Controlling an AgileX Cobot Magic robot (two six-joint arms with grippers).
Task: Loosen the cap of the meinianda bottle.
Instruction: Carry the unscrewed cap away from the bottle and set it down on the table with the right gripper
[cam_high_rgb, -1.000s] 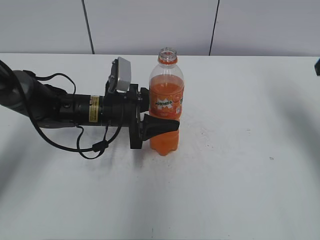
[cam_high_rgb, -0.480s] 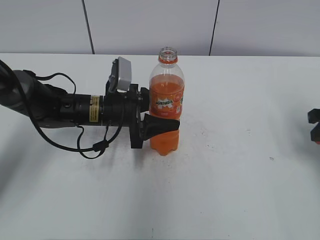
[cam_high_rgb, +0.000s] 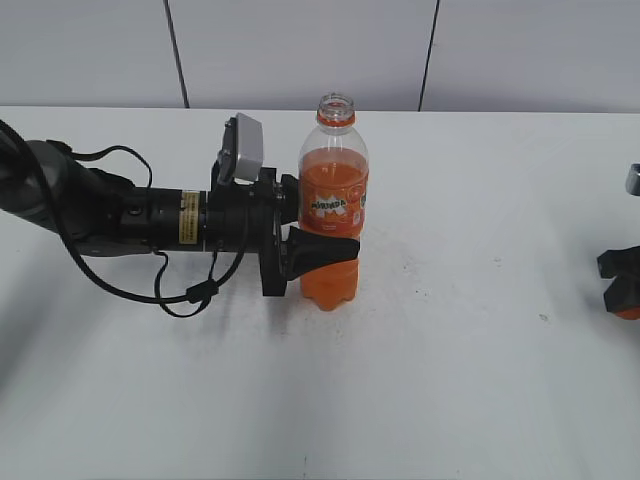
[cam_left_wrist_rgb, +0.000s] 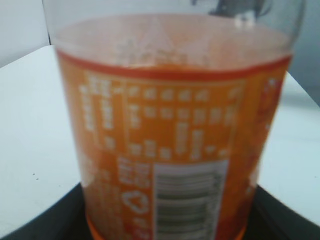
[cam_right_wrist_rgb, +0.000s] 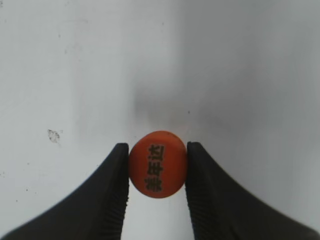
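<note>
I have the orange cap in my right gripper. I will put it down on the white table (cam_high_rgb: 570, 318) (cam_right_wrist_rgb: 73, 158) beside the small dark mark.
The meinianda bottle (cam_high_rgb: 334, 205) stands upright mid-table, orange liquid inside, its neck open with no cap on it. My left gripper (cam_high_rgb: 322, 250) is shut on the bottle's lower body from the left; the left wrist view is filled by its orange label (cam_left_wrist_rgb: 170, 145). My right gripper (cam_high_rgb: 622, 282) is at the far right edge of the exterior view, low over the table. In the right wrist view its jaws (cam_right_wrist_rgb: 157, 167) are shut on the small orange cap (cam_right_wrist_rgb: 157, 164), printed top facing the camera.
The white table (cam_high_rgb: 450, 380) stretches around the bottle. A grey panelled wall (cam_high_rgb: 300, 50) runs behind its far edge. The left arm and its black cable (cam_high_rgb: 170, 285) lie across the left side of the table.
The right gripper has come into the exterior view from the right edge and dropped lower toward the table. The left gripper and bottle have not moved.
</note>
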